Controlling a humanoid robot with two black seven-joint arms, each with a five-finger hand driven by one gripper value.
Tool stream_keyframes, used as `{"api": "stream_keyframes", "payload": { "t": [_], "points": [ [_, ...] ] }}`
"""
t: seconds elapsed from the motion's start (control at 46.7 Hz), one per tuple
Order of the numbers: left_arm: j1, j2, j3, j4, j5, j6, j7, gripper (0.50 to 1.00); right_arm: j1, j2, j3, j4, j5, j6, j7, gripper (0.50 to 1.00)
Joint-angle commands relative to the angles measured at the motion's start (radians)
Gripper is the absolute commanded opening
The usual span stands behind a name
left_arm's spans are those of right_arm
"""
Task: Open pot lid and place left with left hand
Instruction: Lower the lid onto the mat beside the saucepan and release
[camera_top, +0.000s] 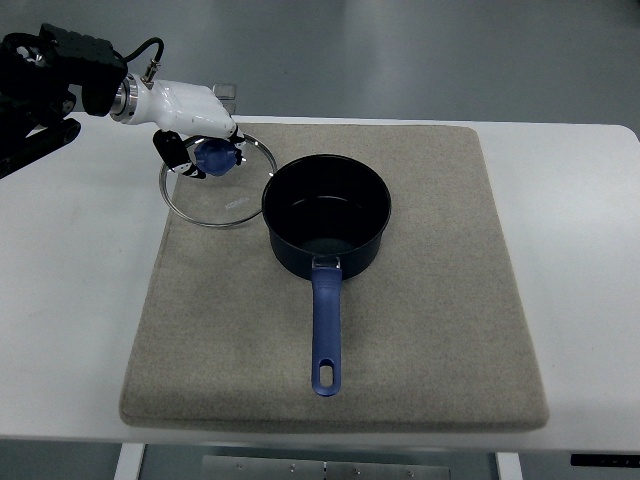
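The robot's left gripper will release the glass lid on the grey mat's far corner (236, 207), next to the dark blue saucepan.
A dark blue saucepan (326, 215) stands open on a grey mat (430, 330), its long blue handle (325, 335) pointing toward me. The round glass lid (225, 205) with a metal rim is to the left of the pot, over the mat's far left corner, its rim close to the pot's rim. My left hand (205, 158), white with dark fingers, comes in from the upper left and is shut on the lid's blue knob (217, 157). I cannot tell whether the lid rests on the mat or hangs just above it.
The mat lies on a white table (570, 250). A small grey object (226, 92) sits at the table's far edge behind my hand. The floor shows beyond the table.
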Motion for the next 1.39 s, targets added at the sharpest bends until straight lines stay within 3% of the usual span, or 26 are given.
{"api": "stream_keyframes", "payload": {
  "t": [0.0,1.113,1.156,1.263,1.37],
  "points": [
    [0.003,0.007,0.014,-0.008,0.000,0.002,0.000,0.500,0.000,0.000,0.000,0.001,0.000,0.000,0.000,0.917],
    [0.098,0.024,-0.008,-0.036,-0.060,0.077,0.000,0.501,0.000,0.000,0.000,0.001,0.000,0.000,0.000,0.917],
    [0.101,0.026,-0.022,-0.034,-0.120,0.075,0.000,0.691,0.000,0.000,0.000,0.001,0.000,0.000,0.000,0.917],
    [0.118,0.024,-0.032,-0.030,-0.272,0.075,0.000,0.945,0.000,0.000,0.000,0.001,0.000,0.000,0.000,0.917],
    [0.118,0.026,-0.030,-0.030,-0.293,0.074,0.000,0.990,0.000,0.000,0.000,-0.001,0.000,0.000,0.000,0.917]
  ]
}}
